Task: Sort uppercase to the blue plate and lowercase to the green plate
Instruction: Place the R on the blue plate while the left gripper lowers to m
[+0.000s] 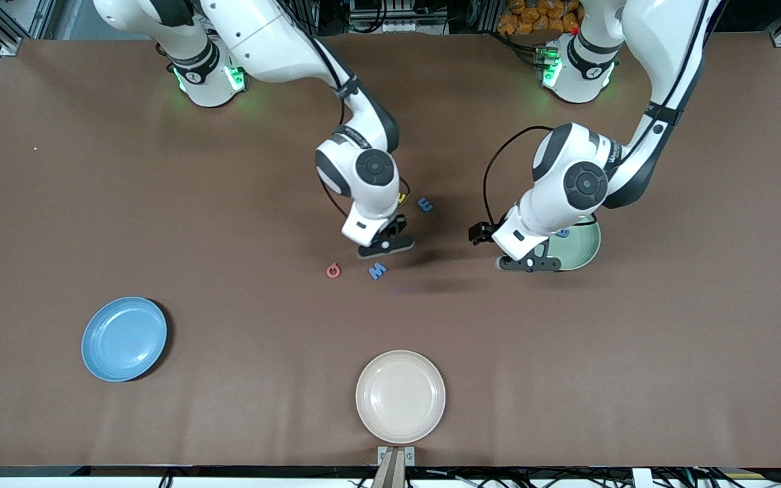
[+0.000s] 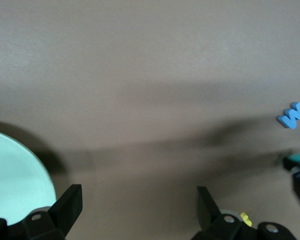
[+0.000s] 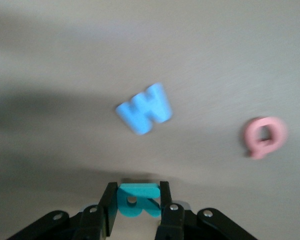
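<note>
I need to release the teal R from my right gripper on the side of the blue plate (image 1: 142, 342) facing the cream-white plate.
My right gripper (image 3: 136, 202) is shut on the teal R (image 3: 136, 199), low over the table by the blue M (image 3: 144, 108) and the red Q (image 3: 264, 136). In the front view this gripper (image 1: 385, 248) hides the R; the blue M (image 1: 377, 271) and the red Q (image 1: 333, 271) lie just nearer the camera. A three-pronged blue m (image 1: 424, 204) and a yellow letter (image 1: 402, 198) lie just farther off. My left gripper (image 1: 529, 264) stands open with nothing in it beside the green plate (image 1: 584, 247), which holds a blue e (image 1: 563, 233). The blue plate (image 1: 124, 338) has nothing on it.
A cream-white plate (image 1: 400, 396) sits near the table's front edge at the middle. The left wrist view shows the green plate's rim (image 2: 15, 175), bare brown table between the open fingers (image 2: 70, 205), and the blue M (image 2: 292, 116) farther off.
</note>
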